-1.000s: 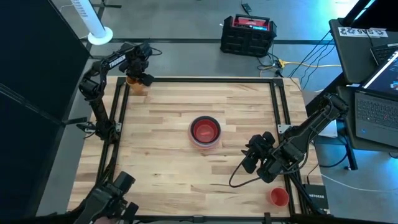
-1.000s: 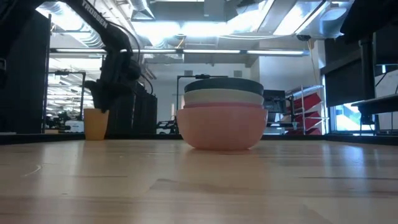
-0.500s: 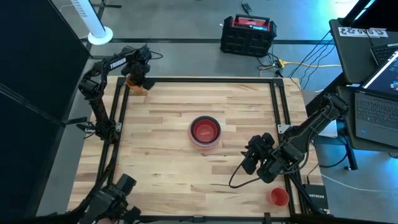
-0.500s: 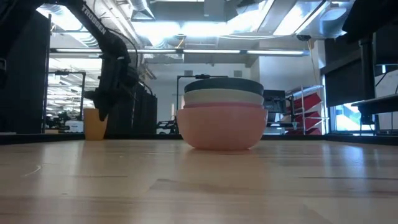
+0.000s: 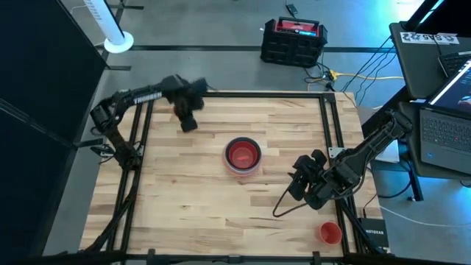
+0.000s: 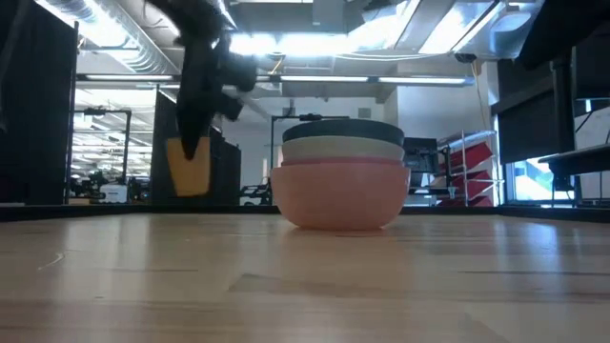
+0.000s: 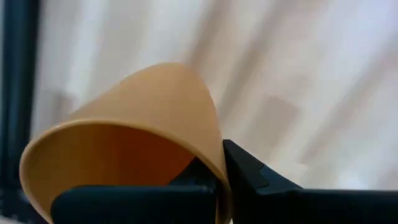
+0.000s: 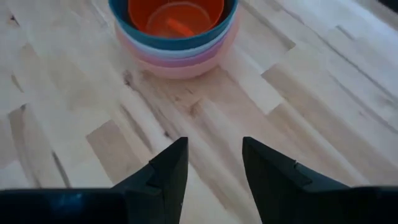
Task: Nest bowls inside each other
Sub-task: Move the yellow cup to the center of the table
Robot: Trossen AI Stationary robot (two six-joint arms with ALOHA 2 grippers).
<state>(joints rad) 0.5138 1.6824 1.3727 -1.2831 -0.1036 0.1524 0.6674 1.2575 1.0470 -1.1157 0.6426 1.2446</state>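
Note:
Next, I let go of the orange cup with my left gripper on the bare table (image 5: 206,155) next to the stack of bowls, on that gripper's own side.
The bowls (image 5: 242,155) stand nested in one stack at the table's middle, a red one innermost inside a dark blue one; the low view shows the stack (image 6: 340,181) resting on its large pale-pink bowl. My left gripper (image 5: 188,116) hangs over the far left part of the table, left of the stack, shut on a small orange cup (image 6: 189,167). In the high view the gripper hides the cup. My right gripper (image 5: 298,184) waits open to the right of the stack, which shows ahead of its fingers (image 8: 174,31). My left gripper has the orange cup's rim wall (image 7: 214,168) pinched, one finger inside the cup and one outside. The fingers come from above, pointing down. The cup hangs upright below them, its bottom (image 6: 189,191) clear of the table.
A small red cup (image 5: 329,232) stands near the table's front right corner. Black frame rails (image 5: 324,118) run along the table's sides. A black and red case (image 5: 294,40) lies beyond the far edge, and laptops (image 5: 445,118) sit to the right.
My left gripper has taken hold of the orange cup at the far left corner, lifted it clear of the table and swung it quickly toward the right, nearer the bowl stack, rolling its wrist on the way. The cup stays upright.

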